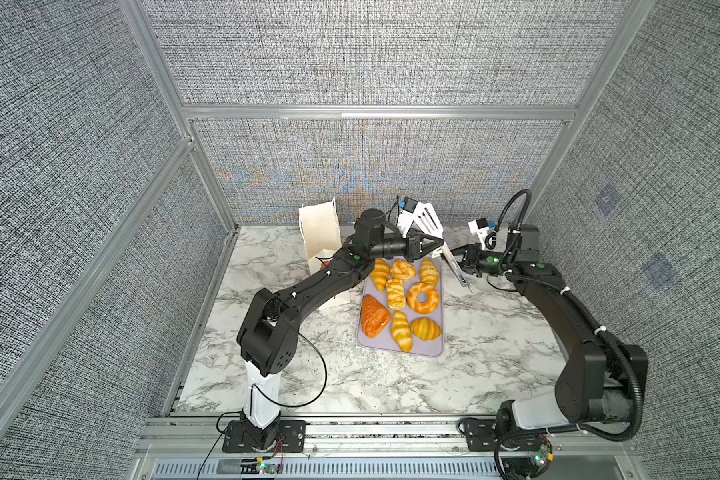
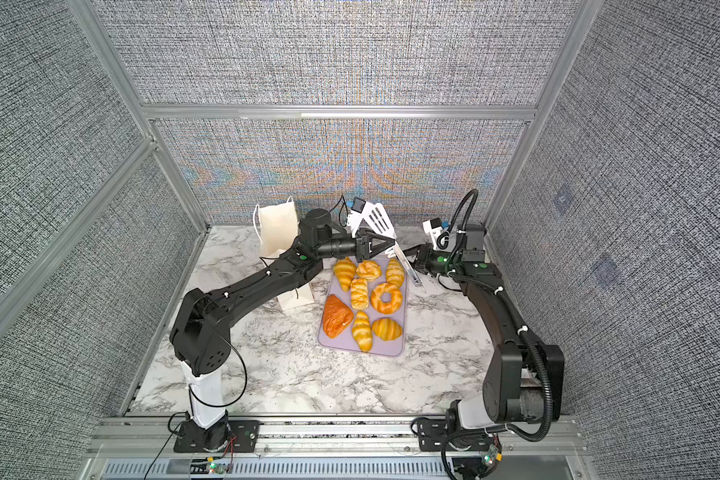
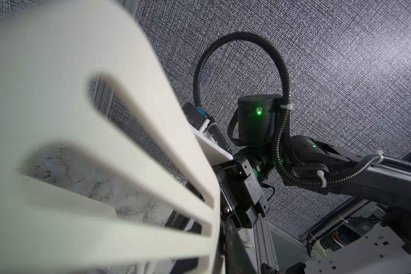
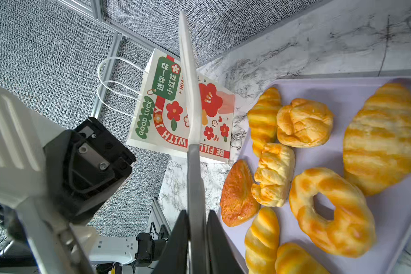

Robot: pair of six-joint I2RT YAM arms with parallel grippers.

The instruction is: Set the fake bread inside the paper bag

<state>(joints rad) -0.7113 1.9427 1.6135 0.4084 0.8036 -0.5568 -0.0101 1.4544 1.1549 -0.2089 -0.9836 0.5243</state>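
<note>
Next, my right gripper opens and takes both arms (image 4: 52, 235) of the spatula tongs while my left gripper holds the tongs, as it is shut on one arm now.
Several glossy golden pieces of fake bread, among them a ring (image 1: 422, 297) (image 4: 330, 213) and a darker triangular one (image 1: 375, 320), lie on a lilac tray (image 1: 377, 345) (image 4: 394, 213). The white paper bag (image 1: 320, 230) (image 2: 277, 230) stands at the back left, behind my left arm; its flowered side shows in the right wrist view (image 4: 161, 99). A pair of tongs with white slotted ends (image 1: 427, 218) (image 2: 377, 220) (image 3: 57, 59) hangs above the tray's far end. My left gripper (image 1: 438, 246) (image 2: 393, 248) is shut at its neck. My right gripper (image 1: 458, 268) (image 4: 197, 213) is shut on one flat grey arm of the pair of tongs.
The marble tabletop (image 1: 308, 386) is walled by grey fabric panels in an aluminium frame at the back and on both sides. My left forearm (image 1: 316, 282) crosses in front of the bag. A metal rail (image 1: 391, 432) runs along the front edge.
</note>
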